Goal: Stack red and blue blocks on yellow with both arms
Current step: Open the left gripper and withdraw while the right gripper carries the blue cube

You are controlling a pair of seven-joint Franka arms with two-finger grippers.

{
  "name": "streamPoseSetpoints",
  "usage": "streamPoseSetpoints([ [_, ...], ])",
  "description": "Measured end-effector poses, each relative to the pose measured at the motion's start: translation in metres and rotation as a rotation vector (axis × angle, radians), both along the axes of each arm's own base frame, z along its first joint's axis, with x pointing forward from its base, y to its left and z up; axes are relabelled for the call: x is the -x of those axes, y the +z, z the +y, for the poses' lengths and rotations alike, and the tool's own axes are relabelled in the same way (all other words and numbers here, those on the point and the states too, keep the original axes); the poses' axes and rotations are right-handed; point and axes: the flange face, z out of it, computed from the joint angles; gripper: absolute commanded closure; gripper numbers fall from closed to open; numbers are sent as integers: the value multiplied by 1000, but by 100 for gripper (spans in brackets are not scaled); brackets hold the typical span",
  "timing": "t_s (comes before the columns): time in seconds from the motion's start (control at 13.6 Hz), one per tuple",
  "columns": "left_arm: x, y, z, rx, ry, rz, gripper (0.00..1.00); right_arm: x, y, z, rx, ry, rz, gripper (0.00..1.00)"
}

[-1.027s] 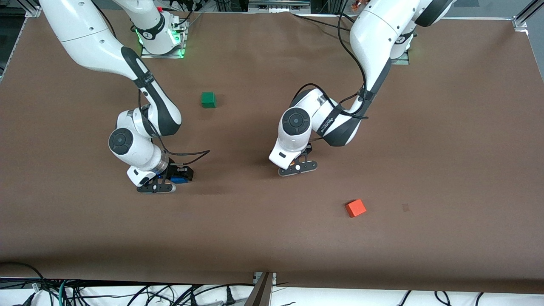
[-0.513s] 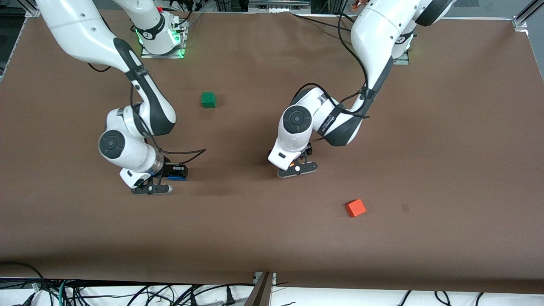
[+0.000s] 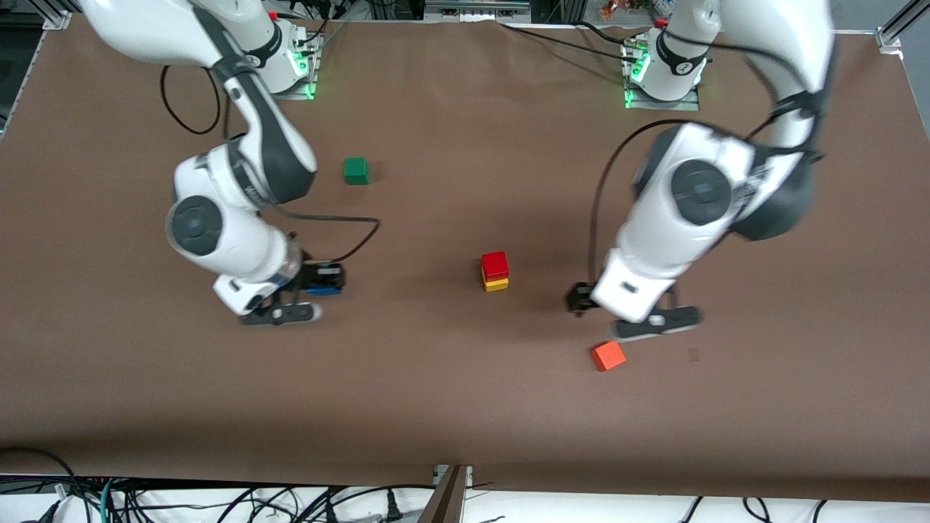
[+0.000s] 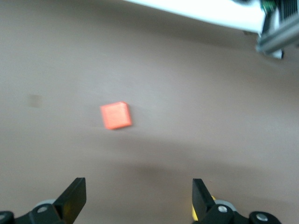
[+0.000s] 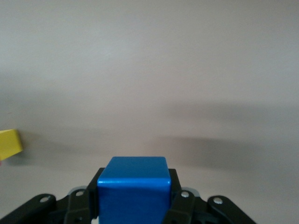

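The robot's right gripper will release the blue cube on top of the red cube (image 3: 493, 256), which sits on the yellow cube.
The red cube (image 3: 495, 265) sits on the yellow cube (image 3: 497, 285) near the table's middle. My right gripper (image 3: 320, 285) is shut on the blue cube (image 3: 324, 290) and holds it well above the table, toward the right arm's end from the stack. In the right wrist view the blue cube (image 5: 133, 186) fills the gripper (image 5: 133, 203), and an edge of the yellow cube (image 5: 9, 144) shows. My left gripper (image 3: 579, 298) is open and empty over the table between the stack and the orange cube. Its fingers (image 4: 74, 196) stand wide apart in the left wrist view (image 4: 138, 183).
An orange cube (image 3: 608, 356) lies nearer the front camera than the left gripper; it also shows in the left wrist view (image 4: 116, 115). A green cube (image 3: 356, 171) lies nearer the robots' bases. Black cables hang from both arms.
The left arm has swung away from the middle toward its own end, uncovering the red cube on the yellow. The right gripper with the blue cube has shifted slightly toward the stack.
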Motion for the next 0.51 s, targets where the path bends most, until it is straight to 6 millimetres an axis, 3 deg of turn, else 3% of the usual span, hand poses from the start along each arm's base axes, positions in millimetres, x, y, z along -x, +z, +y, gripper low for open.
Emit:
streamPoseSetpoints([
  [0.29,14,55,87,-44,-86,88,0,48,7,131,-31,-6,-21,84],
  [0.51,28,90,167,-61,-161,142,0,64,1,192,-30,22,-58,85],
])
